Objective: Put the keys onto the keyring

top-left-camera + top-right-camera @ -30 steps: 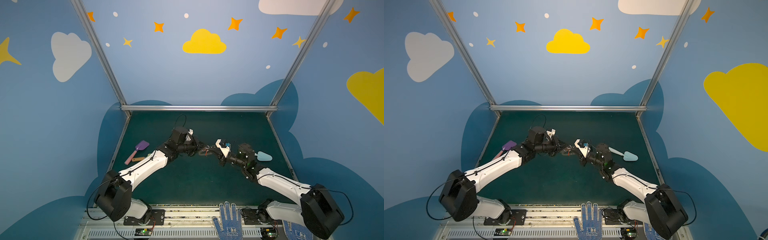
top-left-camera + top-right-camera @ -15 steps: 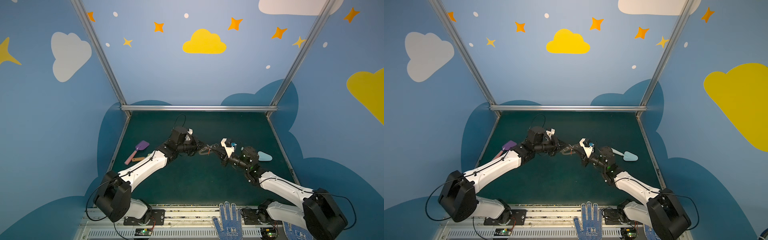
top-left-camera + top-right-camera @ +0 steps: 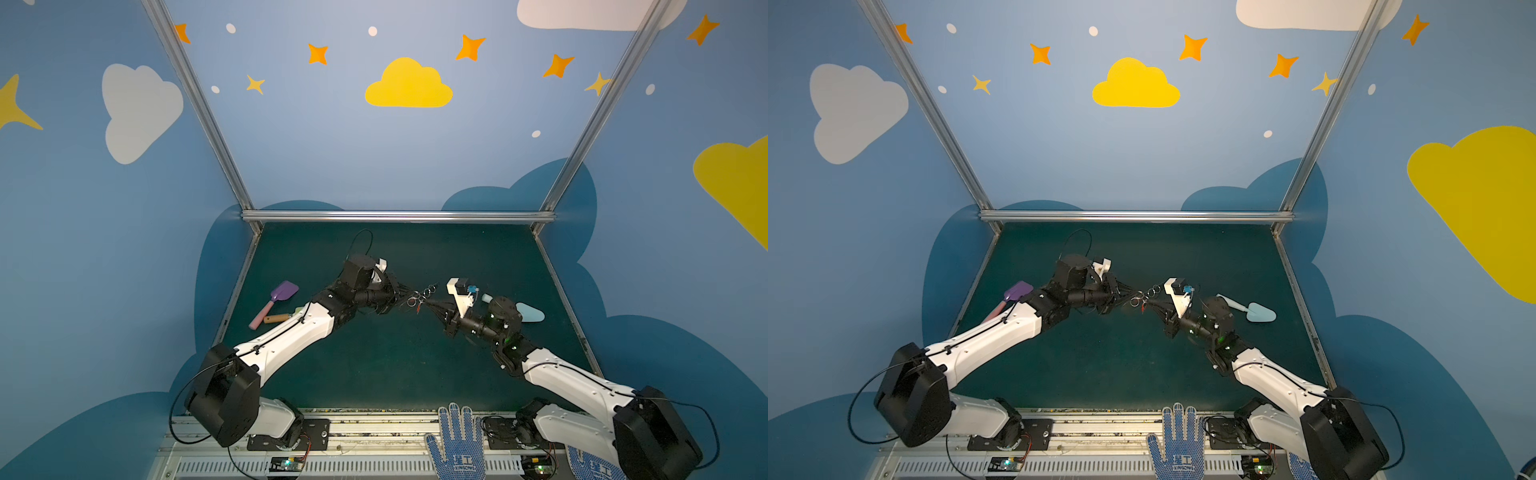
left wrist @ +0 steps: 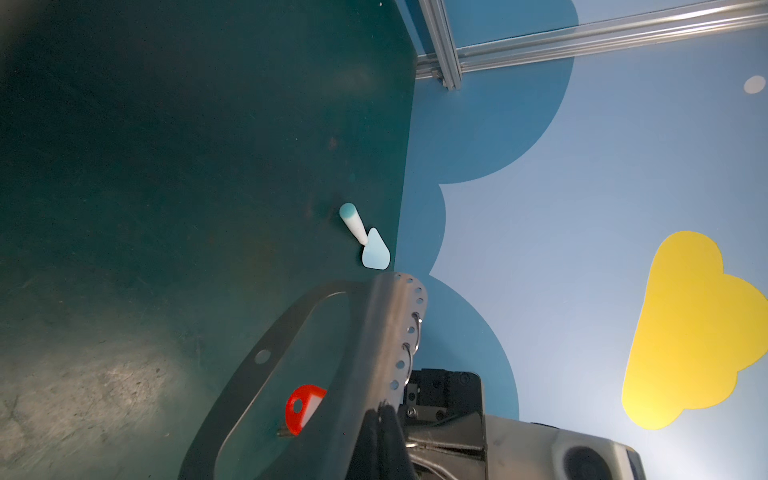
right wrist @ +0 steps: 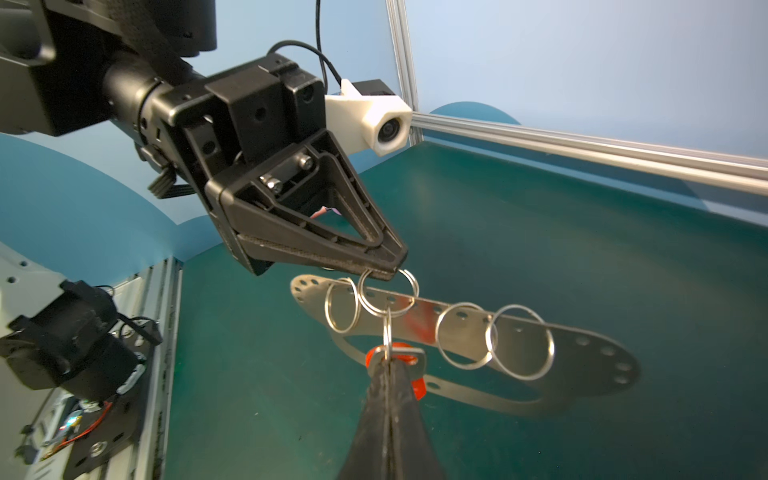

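Next, my right gripper should let go of the keyring [image 5: 620,365] and back away while my left gripper, which pinches the keyring among its split rings, keeps its hold.
The keyring [image 5: 519,336], a flat grey plate with a long slot and a row of edge holes, hangs above the mat in mid-table. My left gripper [image 5: 384,272] is shut on a split ring at its holed edge, also seen in the left wrist view [image 4: 382,411]. Several split rings [image 5: 455,334] sit through its holes. The keys [image 5: 417,358], a silver key with a red tag [image 4: 301,405], hang from one ring. My right gripper [image 5: 390,365] is shut on a split ring of the keyring. In both top views the two grippers [image 3: 405,297] [image 3: 1150,307] meet tip to tip.
A purple toy shovel [image 3: 278,301] and a wooden-handled tool [image 3: 276,319] lie on the mat at the left. A light-blue shovel [image 3: 530,311] lies behind my right wrist near the right wall. Blue dotted gloves [image 3: 457,440] rest on the front rail.
My right gripper has drawn a little to the right with the split ring in it. The left arm has stayed where it was, but the plate has turned and is now seen nearly edge-on in the top views.
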Robot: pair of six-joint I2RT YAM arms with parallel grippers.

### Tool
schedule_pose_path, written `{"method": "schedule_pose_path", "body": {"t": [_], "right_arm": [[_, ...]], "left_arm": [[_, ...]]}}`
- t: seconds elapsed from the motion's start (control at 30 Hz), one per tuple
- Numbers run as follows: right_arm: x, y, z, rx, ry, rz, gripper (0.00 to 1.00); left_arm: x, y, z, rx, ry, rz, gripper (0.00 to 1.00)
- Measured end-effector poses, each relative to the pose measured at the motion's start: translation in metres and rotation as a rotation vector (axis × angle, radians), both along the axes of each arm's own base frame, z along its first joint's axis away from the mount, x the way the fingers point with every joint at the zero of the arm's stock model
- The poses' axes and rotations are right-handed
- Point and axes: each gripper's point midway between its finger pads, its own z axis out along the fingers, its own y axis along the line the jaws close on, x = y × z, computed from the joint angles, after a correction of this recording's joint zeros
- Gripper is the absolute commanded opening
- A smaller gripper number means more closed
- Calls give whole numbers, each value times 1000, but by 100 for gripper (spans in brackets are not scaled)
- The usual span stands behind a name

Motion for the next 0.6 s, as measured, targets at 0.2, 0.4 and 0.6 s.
{"method": "schedule_pose_path", "body": {"t": [0.2,0.4,0.6], "right_arm": [[-11,-3,-8,-5,47,8,0],[-13,-4,-15,-21,84,8,0],[-13,-8,-21,-43,146,-18,21]], "left_arm": [[7,6,-2,18,-8,31,4],[7,7,-3,24,-11,37,4],[7,7,-4,27,-14,35,4]]}}
